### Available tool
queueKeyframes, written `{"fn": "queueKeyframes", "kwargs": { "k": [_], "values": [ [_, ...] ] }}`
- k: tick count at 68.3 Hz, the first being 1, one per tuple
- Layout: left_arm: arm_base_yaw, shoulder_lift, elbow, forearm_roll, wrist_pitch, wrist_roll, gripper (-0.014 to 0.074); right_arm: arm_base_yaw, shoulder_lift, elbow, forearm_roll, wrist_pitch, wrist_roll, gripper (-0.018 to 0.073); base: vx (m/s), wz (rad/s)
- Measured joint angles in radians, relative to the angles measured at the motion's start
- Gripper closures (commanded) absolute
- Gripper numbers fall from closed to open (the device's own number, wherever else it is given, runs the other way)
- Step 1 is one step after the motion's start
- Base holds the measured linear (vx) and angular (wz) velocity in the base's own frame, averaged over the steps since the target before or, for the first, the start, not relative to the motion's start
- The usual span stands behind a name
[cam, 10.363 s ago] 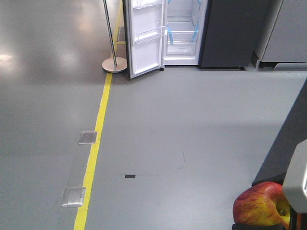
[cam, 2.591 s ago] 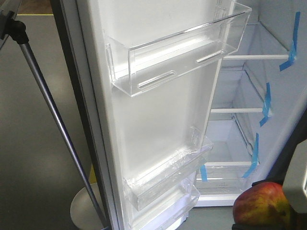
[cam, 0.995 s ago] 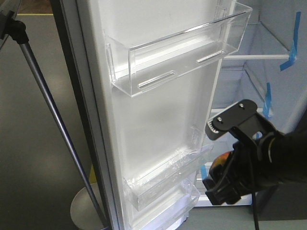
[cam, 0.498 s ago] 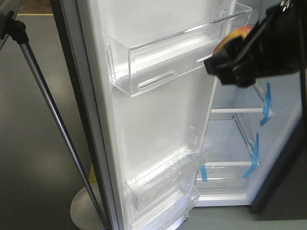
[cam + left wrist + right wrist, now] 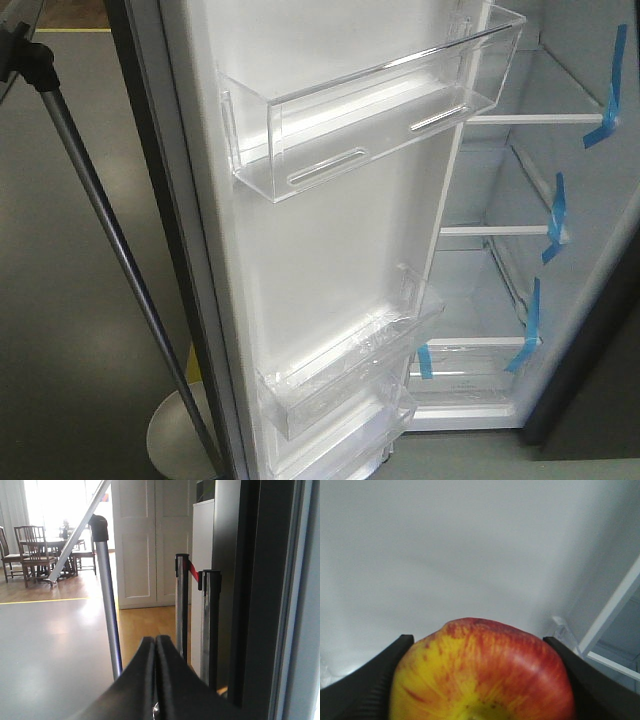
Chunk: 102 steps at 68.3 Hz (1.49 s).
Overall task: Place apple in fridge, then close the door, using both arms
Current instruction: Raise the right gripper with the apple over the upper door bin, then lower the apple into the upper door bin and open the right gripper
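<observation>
I need to set the apple with my right gripper in the door's top clear bin at its end (image 5: 421, 73) near the shelves.
In the right wrist view the red and yellow apple (image 5: 480, 675) fills the lower middle, with my right gripper (image 5: 477, 641) shut on it, one black finger on each side. Behind it is the white inside of the fridge door, and a white shelf edge (image 5: 615, 610) shows at the right. The front view shows the fridge (image 5: 500, 290) with glass shelves and blue tape strips. Its door (image 5: 330, 240) stands open with clear bins on its white inside. Neither arm appears there. My left gripper (image 5: 155, 640) is shut on nothing, beside the door's dark edge (image 5: 260, 595).
A silver stanchion post (image 5: 110, 240) leans across the left of the front view, its round base (image 5: 180, 430) close to the door's foot. The left wrist view shows more posts (image 5: 182, 605) ahead, then white cupboards and a dining table with chairs (image 5: 40, 545) far off.
The right arm rose with the apple from the lower right to the upper right of the front view. It has now left that view. The fridge and its door have not moved.
</observation>
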Motion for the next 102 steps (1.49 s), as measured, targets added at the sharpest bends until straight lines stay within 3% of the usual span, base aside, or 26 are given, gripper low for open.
{"fn": "queueKeyframes", "kwargs": {
  "k": [12,22,31,54,64,86,102],
  "values": [
    [0.000,0.000,0.000,0.000,0.000,0.000,0.0603,-0.035,0.113,-0.100,0.011,0.004,0.033,0.0307,0.00,0.00],
    [0.000,0.000,0.000,0.000,0.000,0.000,0.0603,-0.154,0.177,-0.126,0.163,0.022,0.018,0.0307,0.00,0.00],
    [0.000,0.000,0.000,0.000,0.000,0.000,0.0603,-0.239,0.213,-0.126,0.293,0.015,-0.085,0.0307,0.00,0.00],
    [0.000,0.000,0.000,0.000,0.000,0.000,0.0603,-0.253,0.292,-0.128,0.429,-0.024,-0.205,0.0288,0.00,0.00],
    [0.000,0.000,0.000,0.000,0.000,0.000,0.0603,-0.253,0.307,-0.128,0.430,0.012,-0.208,0.0205,0.00,0.00],
    [0.000,0.000,0.000,0.000,0.000,0.000,0.0603,-0.253,0.324,-0.128,0.427,0.049,-0.208,-0.0120,0.00,0.00],
    [0.000,0.000,0.000,0.000,0.000,0.000,0.0603,-0.253,0.323,-0.128,0.428,0.053,-0.208,-0.0140,0.00,0.00]
  ]
}}
